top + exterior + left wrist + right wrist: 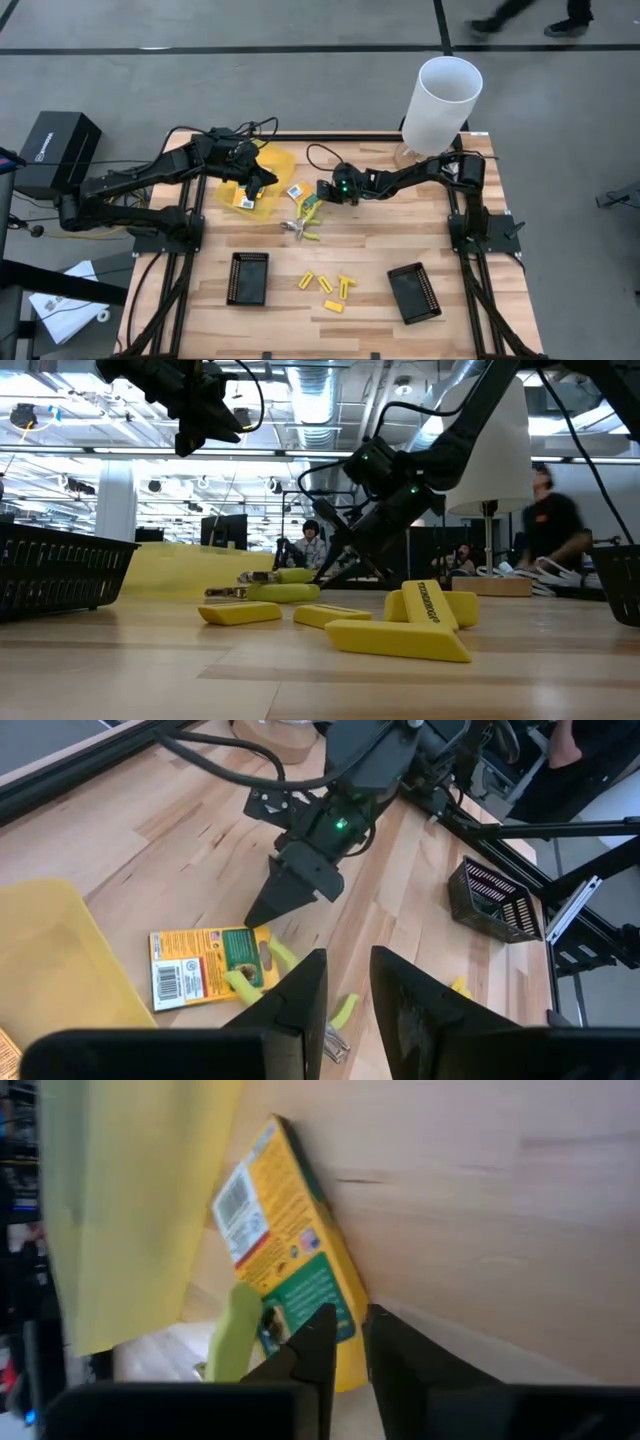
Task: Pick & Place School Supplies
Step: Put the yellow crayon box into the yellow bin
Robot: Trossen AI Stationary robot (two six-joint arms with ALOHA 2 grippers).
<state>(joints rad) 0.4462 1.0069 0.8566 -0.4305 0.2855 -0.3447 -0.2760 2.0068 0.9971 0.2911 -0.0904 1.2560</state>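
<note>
I will open my right gripper's nearly closed fingers, as they meet only the corner of the packet's green end, and grip across the packet's edge point(353, 1338) before lifting.
A flat yellow-orange-green packet point(205, 965) lies on the wooden table beside the translucent yellow container point(262, 172). My right gripper point(347, 1330) slants down to the packet's green end, its fingers drawn close together. The plier-like tool point(300, 225) lies next to it, one yellow-green handle point(250, 982) resting across the packet's green end. A second packet point(245, 203) lies in the container. My left gripper point(345, 990) hovers open above the container's edge, holding nothing. Several yellow stubby pieces point(325, 285) lie near the table's front. My right gripper has its fingertips point(265, 910) at the corner of the packet's green end point(345, 1295), one on each side of its edge, closed to a narrow gap. It comes slanting down from the table's right side. The packet still lies on the table.
Two black trays point(248, 277) point(413, 292) stand near the front edge. A tall white cylinder point(440, 100) stands at the back right corner. A person walks in the room beyond the table point(550, 520).
</note>
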